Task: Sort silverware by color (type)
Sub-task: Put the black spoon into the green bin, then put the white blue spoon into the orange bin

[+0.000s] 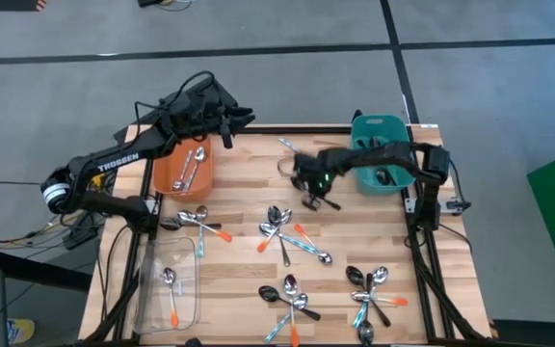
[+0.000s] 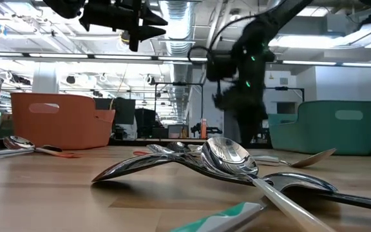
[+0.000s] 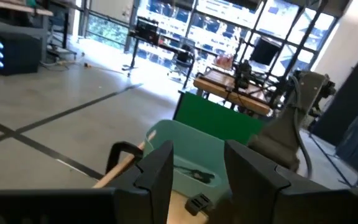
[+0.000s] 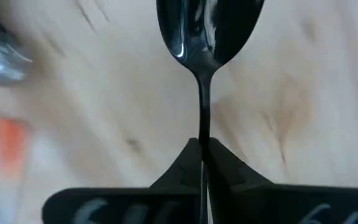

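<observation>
The robot's right gripper needs to let go of the black spoon among the black spoons in the teal bin (image 1: pixel 371 162).
My right gripper (image 1: pixel 308 193) hovers over the table's far middle, left of the teal bin (image 1: pixel 383 183), and is shut on a black spoon (image 4: pixel 205 37). My left gripper (image 1: pixel 227 123) is open and empty, raised above the far right corner of the orange bin (image 1: pixel 167 173), which holds silver spoons (image 1: pixel 193 166). Black spoons lie in the teal bin. One orange-handled spoon (image 1: pixel 171 289) lies in a clear tray (image 1: pixel 147 299). Mixed spoons lie in heaps on the wood (image 1: pixel 287 236). My right gripper pinches the black spoon's thin handle (image 4: pixel 202 134) between its two fingertips (image 4: pixel 182 165). The spoon runs along the fingers, with its bowl (image 4: pixel 207 25) sticking out beyond them over the wood. Whether the bowl touches the table does not show.
More spoon heaps lie near the front edge (image 1: pixel 292 299) and front right (image 1: pixel 372 289), and one by the clear tray (image 1: pixel 198 222). A light-blue-handled spoon (image 1: pixel 289 147) lies near the far edge. Bare wood shows between the two bins.
</observation>
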Robot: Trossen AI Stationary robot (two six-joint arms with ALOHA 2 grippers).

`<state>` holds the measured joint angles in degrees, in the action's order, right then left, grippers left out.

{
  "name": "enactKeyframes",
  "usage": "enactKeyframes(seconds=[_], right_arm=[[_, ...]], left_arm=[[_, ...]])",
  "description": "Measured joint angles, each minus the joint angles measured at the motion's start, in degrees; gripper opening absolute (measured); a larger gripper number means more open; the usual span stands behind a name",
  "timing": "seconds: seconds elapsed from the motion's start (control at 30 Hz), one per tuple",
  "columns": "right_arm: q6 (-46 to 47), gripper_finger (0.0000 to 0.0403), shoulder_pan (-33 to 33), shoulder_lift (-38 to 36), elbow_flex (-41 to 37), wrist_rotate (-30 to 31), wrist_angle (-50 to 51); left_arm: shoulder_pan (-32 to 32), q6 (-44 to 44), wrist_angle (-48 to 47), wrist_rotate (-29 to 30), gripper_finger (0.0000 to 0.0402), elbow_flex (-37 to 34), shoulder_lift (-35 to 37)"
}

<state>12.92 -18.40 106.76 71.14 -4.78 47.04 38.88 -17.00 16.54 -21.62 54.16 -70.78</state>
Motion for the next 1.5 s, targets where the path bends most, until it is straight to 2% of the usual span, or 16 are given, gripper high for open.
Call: enactKeyframes(seconds=[0.1,0.23,0.33,0.43,0.53,0.77,0.97,1.07,1.2,1.37,1.5], right_arm=[[2.43,0.0019,-1.36,-5.21,3.99,-1.58,4.45],[2.47,0.001,-3.04,-12.37,4.98,-0.32,-0.66],[2.37,0.001,-6.77,-17.72,4.87,0.43,2.28],[1.94,0.0009,-10.58,-22.67,4.89,5.94,9.71],[0.64,0.0009,-14.25,-27.19,3.81,12.06,14.35],[0.11,0.0008,-23.14,-34.6,-3.85,18.17,14.29],[-2.75,0.001,-29.81,-36.13,-12.02,16.69,14.04],[-4.92,0.0033,-31.46,-35.73,-15.85,15.05,11.97],[-5.91,0.0092,-31.65,-34.95,-17.42,13.89,9.27],[-4.2,0.0176,-31.63,-35.37,-13.57,13.96,8.39],[-4.01,0.0209,-29.59,-35.46,-10.3,9.94,-2.21]], left_arm=[[1.98,-0.97,0.5,-2.15,0.013,0.0,0.0],[3.89,-2.95,1.01,-3.9,0.013,0.47,-0.02],[4.61,-5.2,0.75,-4.13,0.013,1.63,-0.07],[5.15,-7.99,0.81,-5.5,0.013,3.86,-0.06],[5.5,-5.66,0.72,-6.44,0.013,5.74,-0.04],[5.58,-2.36,-6.27,-0.96,0.013,6.22,-0.1],[6.44,-1.7,-20.82,3.32,0.013,6.22,-0.46],[6.0,-2.28,-24.8,4.67,0.013,6.22,-0.42],[4.86,-5.48,-27.21,6.36,0.013,6.22,-0.46],[2.04,-6.6,-30.12,5.67,0.013,6.22,-0.24],[-1.09,-7.78,-31.5,7.83,0.013,6.22,0.26]])
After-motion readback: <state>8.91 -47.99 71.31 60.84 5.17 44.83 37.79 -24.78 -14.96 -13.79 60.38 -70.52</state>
